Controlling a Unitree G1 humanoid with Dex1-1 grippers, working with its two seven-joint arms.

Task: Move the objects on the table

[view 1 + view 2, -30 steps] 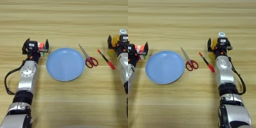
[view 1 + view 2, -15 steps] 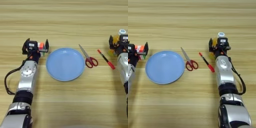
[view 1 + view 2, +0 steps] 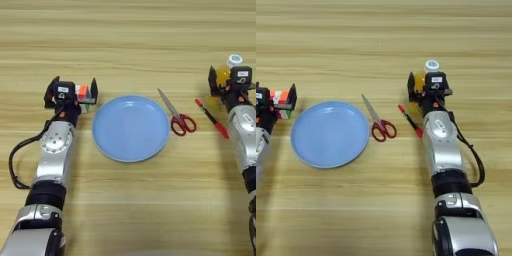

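Note:
Next, my right gripper sets the orange drink bottle down on the blue plate (image 3: 126,120), putting it just a little beyond the middle of the plate.
The multicoloured puzzle cube (image 3: 84,94) sits on the table (image 3: 130,35) at the left. My left gripper (image 3: 71,92) stands open around it, and the cube is close to the inner finger (image 3: 93,90). At the right my right gripper (image 3: 429,89) is shut on the orange drink bottle (image 3: 419,81), whose white cap (image 3: 431,65) shows beyond the wrist. The slim red-and-black pen (image 3: 409,120) lies slantwise just left of that wrist.
A round blue plate (image 3: 131,128) lies between the arms. Red-handled scissors (image 3: 176,115) lie shut beside its right rim, blades pointing away from me. Both forearms stretch from the near edge.
My right gripper and the bottle cap have shifted a little to the left. The left arm, cube, plate, scissors and pen have not moved.

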